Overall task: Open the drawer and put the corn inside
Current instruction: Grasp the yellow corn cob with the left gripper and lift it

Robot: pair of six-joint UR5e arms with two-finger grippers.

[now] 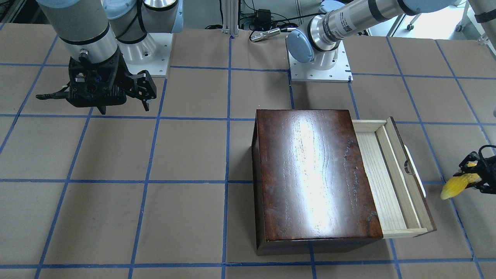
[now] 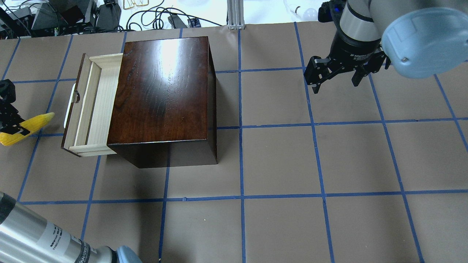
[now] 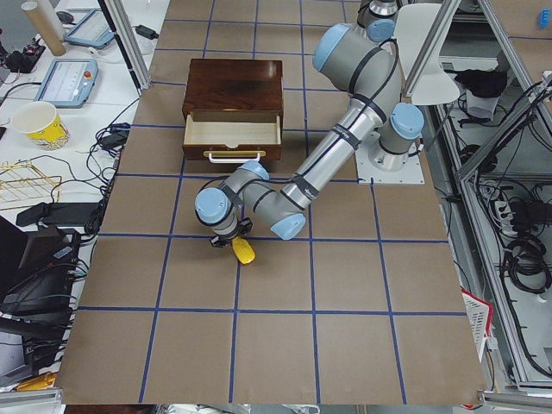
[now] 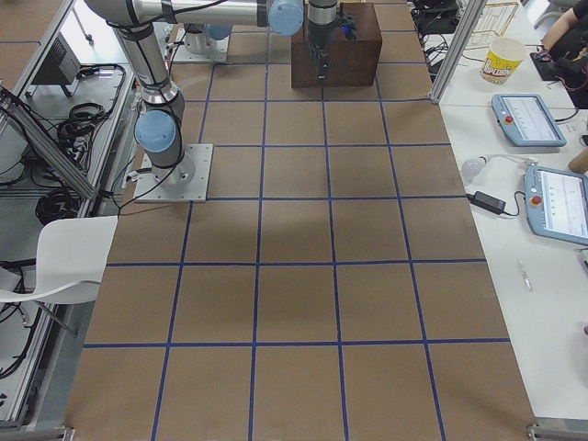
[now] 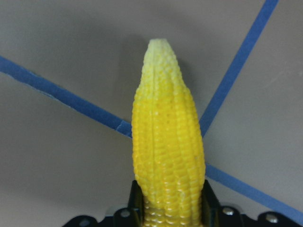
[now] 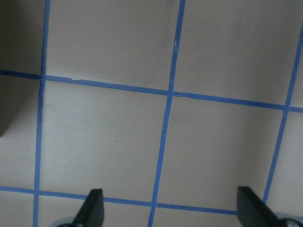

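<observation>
Next, I release the yellow corn from my left gripper halfway (image 1: 379, 181) along the drawer's pale bottom, near the dark-brown box.
The dark-brown box (image 2: 164, 91) stands on the table with its drawer (image 2: 93, 106) pulled out, pale tray empty, white handle (image 2: 69, 109) on the front. My left gripper (image 2: 9, 120) is shut on the yellow corn (image 2: 27, 128) at its thick end, beyond the drawer's front panel and apart from it, the corn's tip pointing toward the drawer. The left wrist view shows the corn (image 5: 168, 142) between the pads over bare table. My right gripper (image 2: 336, 86) is open and empty, far from the box on the other side; the right wrist view shows its spread fingers (image 6: 94, 210).
The brown paper tabletop (image 2: 278, 160) carries a blue tape grid. The arm bases (image 1: 319, 66) are bolted at the robot's edge. Cables and devices (image 2: 109, 14) lie beyond the far edge. A side table with a yellow cup (image 3: 39, 125) stands off the table's edge opposite the arm bases.
</observation>
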